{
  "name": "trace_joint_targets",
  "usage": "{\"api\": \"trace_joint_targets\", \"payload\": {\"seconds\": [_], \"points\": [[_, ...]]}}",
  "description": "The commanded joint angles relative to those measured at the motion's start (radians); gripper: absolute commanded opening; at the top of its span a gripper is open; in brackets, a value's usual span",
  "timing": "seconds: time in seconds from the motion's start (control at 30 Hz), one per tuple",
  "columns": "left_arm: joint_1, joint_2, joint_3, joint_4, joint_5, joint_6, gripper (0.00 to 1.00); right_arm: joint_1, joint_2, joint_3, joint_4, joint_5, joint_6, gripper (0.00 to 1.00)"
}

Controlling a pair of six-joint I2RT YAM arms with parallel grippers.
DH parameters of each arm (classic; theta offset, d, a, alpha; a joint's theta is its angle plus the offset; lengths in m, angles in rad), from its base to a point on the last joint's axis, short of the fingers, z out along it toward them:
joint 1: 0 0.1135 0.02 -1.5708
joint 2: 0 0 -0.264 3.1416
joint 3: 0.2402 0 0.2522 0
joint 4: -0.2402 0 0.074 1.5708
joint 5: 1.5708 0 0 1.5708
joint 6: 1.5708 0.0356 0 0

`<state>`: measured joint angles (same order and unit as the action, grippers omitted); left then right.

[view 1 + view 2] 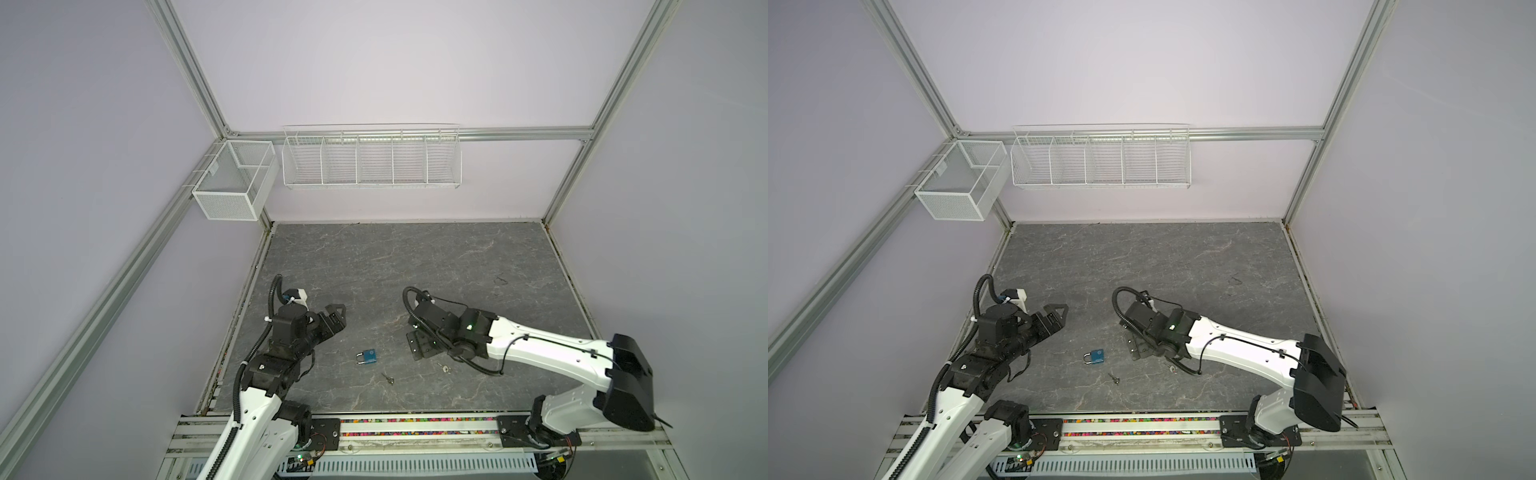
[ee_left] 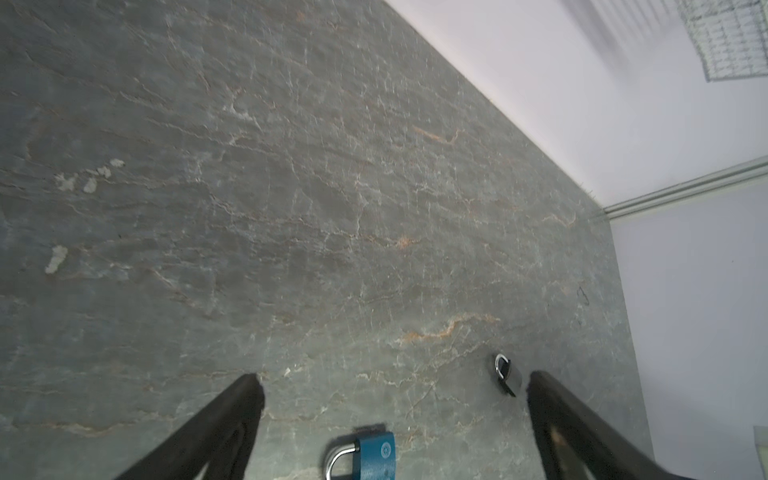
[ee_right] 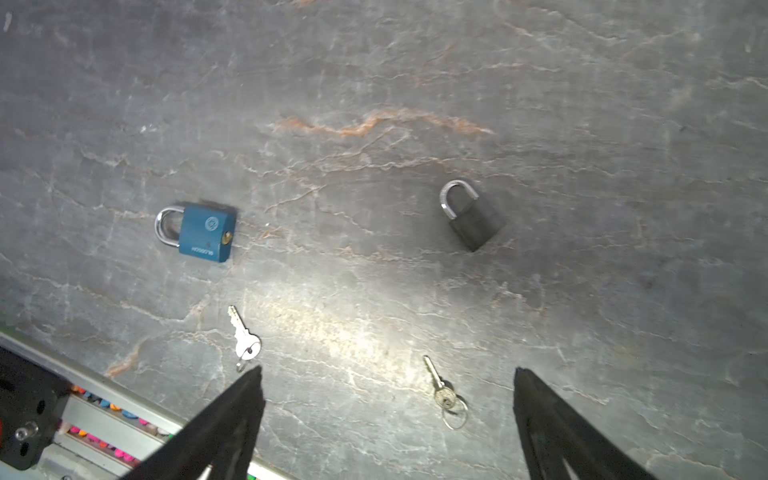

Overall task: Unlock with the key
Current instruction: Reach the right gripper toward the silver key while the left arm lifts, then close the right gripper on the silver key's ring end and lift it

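My right gripper will next move to close on the round head (image 1: 391, 381) (image 3: 249, 346) of the silver key that is lying in front of the blue padlock.
Both padlocks lie flat on the grey stone table. The blue padlock (image 1: 367, 356) (image 1: 1095, 356) (image 3: 205, 232) (image 2: 370, 455) has a silver shackle. The black padlock (image 3: 471, 218) (image 2: 507, 374) shows only in the wrist views. One silver key (image 1: 387, 377) (image 1: 1114, 377) (image 3: 245, 338) rests in front of the blue padlock. A second key on a ring (image 1: 444, 367) (image 1: 1170, 367) (image 3: 442, 388) lies below my right gripper (image 1: 417, 345) (image 3: 388, 374), which hangs open and empty over the table. My left gripper (image 1: 337, 319) (image 2: 395, 382) hovers open and empty to the left of the blue padlock.
A white wire basket rack (image 1: 372, 160) hangs on the back wall and a mesh box (image 1: 235, 178) on the left wall. Aluminium frame posts and lilac walls bound the table. A metal rail (image 1: 415, 428) runs along the front edge.
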<state>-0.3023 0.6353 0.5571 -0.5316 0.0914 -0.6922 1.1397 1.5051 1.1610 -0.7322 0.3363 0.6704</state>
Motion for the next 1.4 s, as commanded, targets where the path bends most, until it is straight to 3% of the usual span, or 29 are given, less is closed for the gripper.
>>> {"api": "trace_joint_targets", "payload": {"seconds": [0.0,0.03,0.23,0.43,0.73,1.37], "points": [[-0.077,0.002,-0.01,-0.081,-0.015,-0.055,0.99,0.053,0.093,0.058,-0.029,-0.032,0.064,0.98],[-0.105,0.008,-0.011,-0.083,-0.031,-0.068,0.99,0.065,0.126,0.077,-0.035,-0.041,0.069,1.0],[-0.224,0.034,-0.03,-0.095,-0.098,-0.133,0.99,0.11,0.225,0.113,-0.037,-0.117,0.108,0.82],[-0.226,0.017,-0.03,-0.161,-0.134,-0.148,0.99,0.138,0.294,0.16,-0.067,-0.154,0.122,0.67],[-0.225,-0.015,0.001,-0.291,-0.182,-0.165,0.99,0.164,0.415,0.232,-0.087,-0.254,0.17,0.56],[-0.226,-0.052,0.002,-0.303,-0.196,-0.176,0.99,0.149,0.51,0.278,-0.116,-0.259,0.21,0.37]]}}
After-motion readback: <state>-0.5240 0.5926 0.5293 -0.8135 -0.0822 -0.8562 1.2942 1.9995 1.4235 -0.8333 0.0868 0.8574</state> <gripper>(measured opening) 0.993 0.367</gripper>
